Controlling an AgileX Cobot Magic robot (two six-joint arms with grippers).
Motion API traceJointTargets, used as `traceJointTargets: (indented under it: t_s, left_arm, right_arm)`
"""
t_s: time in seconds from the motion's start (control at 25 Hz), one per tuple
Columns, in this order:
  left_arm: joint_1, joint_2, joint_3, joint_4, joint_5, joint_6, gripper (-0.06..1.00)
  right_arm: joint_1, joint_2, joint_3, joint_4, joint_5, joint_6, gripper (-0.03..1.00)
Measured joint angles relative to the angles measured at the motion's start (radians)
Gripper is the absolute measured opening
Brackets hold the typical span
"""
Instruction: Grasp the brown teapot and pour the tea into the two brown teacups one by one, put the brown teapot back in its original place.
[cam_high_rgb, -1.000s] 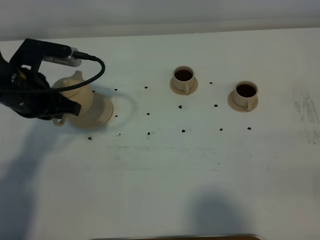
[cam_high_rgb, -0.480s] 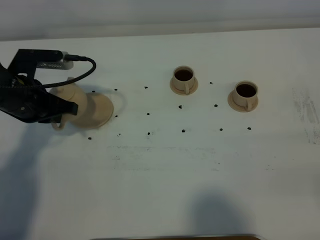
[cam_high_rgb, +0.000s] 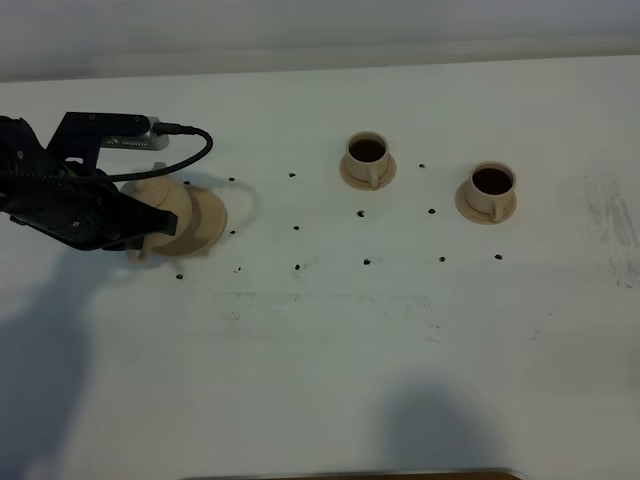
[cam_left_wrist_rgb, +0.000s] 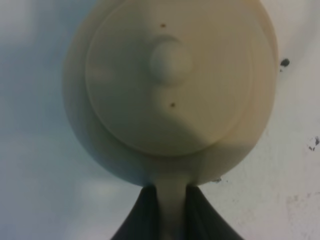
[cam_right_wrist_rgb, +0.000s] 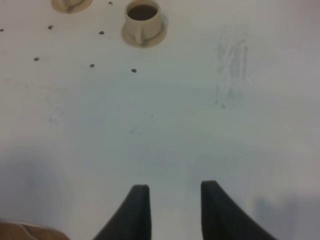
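Observation:
My left gripper is going to let go of the brown teapot once it gets to set it on the middle of the flat round disc (cam_high_rgb: 190, 220) (cam_left_wrist_rgb: 184, 61).
The brown teapot (cam_high_rgb: 165, 198) is upright over the left part of the flat round disc (cam_high_rgb: 207, 215), its original place; I cannot tell whether it rests on it. My left gripper (cam_high_rgb: 135, 235) is shut on the teapot's loop handle. In the left wrist view the teapot (cam_left_wrist_rgb: 170, 75) shows from above with its lid knob, and the handle runs between my left gripper's (cam_left_wrist_rgb: 172, 217) fingers. The two brown teacups (cam_high_rgb: 367, 153) (cam_high_rgb: 492, 185) stand on their saucers at middle and right, both with dark tea inside. My right gripper (cam_right_wrist_rgb: 175, 205) is open and empty over bare table.
Small dark spots (cam_high_rgb: 297, 267) dot the white table between the disc and the cups. The right wrist view shows two cups (cam_right_wrist_rgb: 142, 17) far ahead, one of them cut off at the top edge, and a scuffed patch (cam_right_wrist_rgb: 232, 65) on the table.
The teapot, tilted a second ago, is now level. My left gripper carried it a little left, then back right over the disc. The cups have not moved.

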Motion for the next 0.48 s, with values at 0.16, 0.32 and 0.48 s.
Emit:
traceJointTargets:
  t_s: [0.16, 0.32, 0.48]
  left_arm:
    - [0.000, 0.006, 0.000, -0.004, -0.013, 0.011, 0.16]
    - [0.000, 0.034, 0.000, -0.011, -0.025, 0.027, 0.16]
    - [-0.002, 0.058, -0.007, -0.011, -0.025, 0.029, 0.16]
  right_arm:
    - [0.000, 0.000, 0.000, 0.000, 0.000, 0.000, 0.24]
    - [0.000, 0.000, 0.000, 0.000, 0.000, 0.000, 0.24]
    - [0.000, 0.000, 0.000, 0.000, 0.000, 0.000, 0.24]
